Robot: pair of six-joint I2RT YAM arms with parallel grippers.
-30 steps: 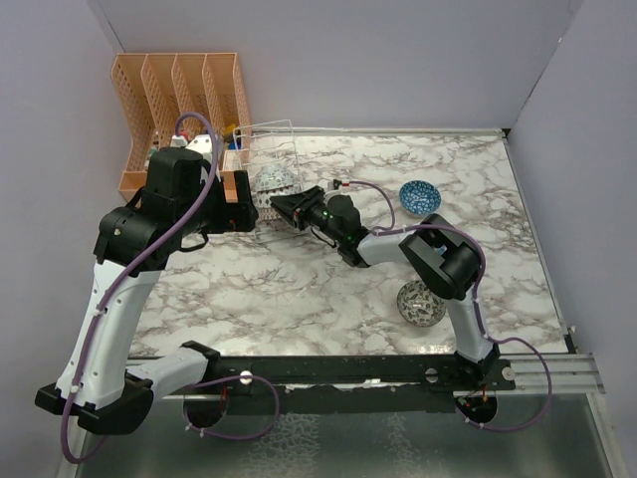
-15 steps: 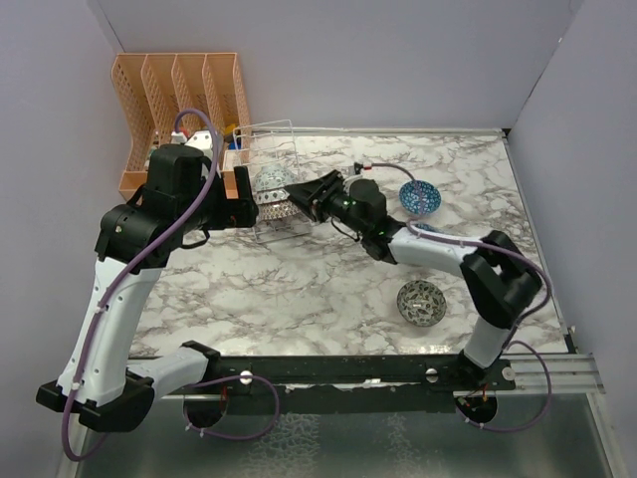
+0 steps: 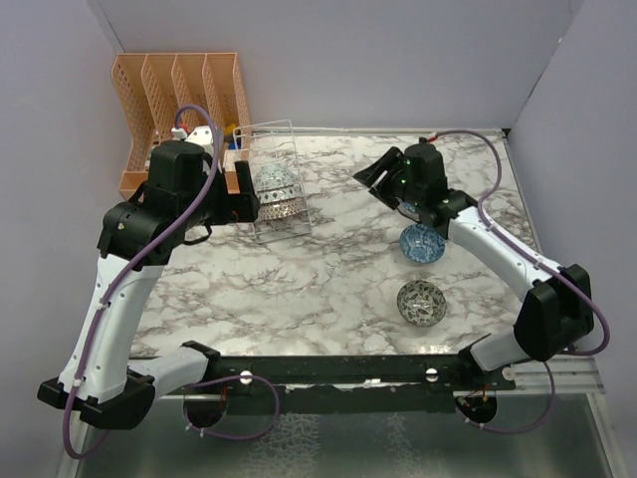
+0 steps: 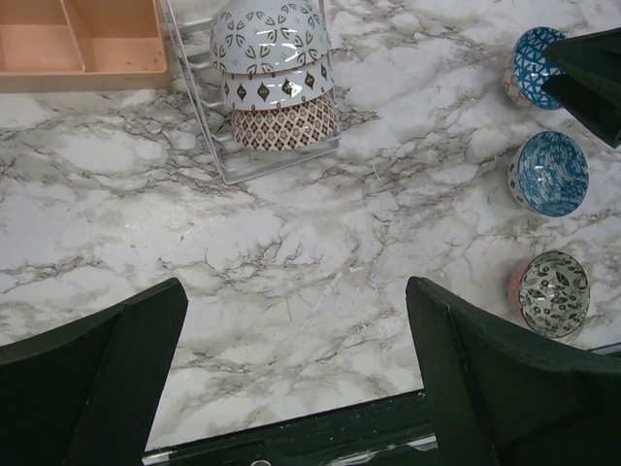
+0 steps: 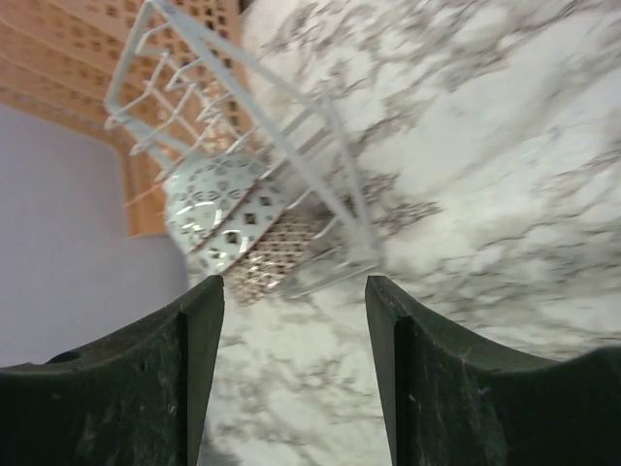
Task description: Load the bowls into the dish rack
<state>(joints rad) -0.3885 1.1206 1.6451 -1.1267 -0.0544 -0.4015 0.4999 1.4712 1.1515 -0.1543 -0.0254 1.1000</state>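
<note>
The blue bowl's rim (image 3: 402,238) facing the dish rack, nearest the grey-green bowl, is my right gripper's next grab.
The wire dish rack (image 3: 261,151) (image 4: 194,92) (image 5: 291,160) stands at the back left. Three bowls are stacked on edge in it: a pale patterned one (image 4: 269,34) (image 5: 215,206), a second (image 4: 277,85), and a brown lattice one (image 4: 284,123) (image 5: 277,254). Loose on the table lie a blue bowl (image 3: 422,242) (image 4: 548,170), a grey-green bowl (image 3: 421,302) (image 4: 553,294), and another blue-patterned bowl (image 4: 527,66) half hidden under the right arm. My right gripper (image 3: 366,175) (image 5: 294,320) hangs open and empty, right of the rack. My left gripper (image 3: 242,204) (image 4: 296,359) is open and empty beside the rack.
A peach slotted organiser (image 3: 179,95) (image 4: 78,44) sits in the back-left corner behind the rack. Walls close in the table at the back and both sides. Marble tabletop (image 3: 328,269) lies between the rack and the loose bowls.
My right gripper has pulled back from the rack to the right and up, its jaws spreading apart. A bowl stays behind in the rack. The left arm has barely moved.
</note>
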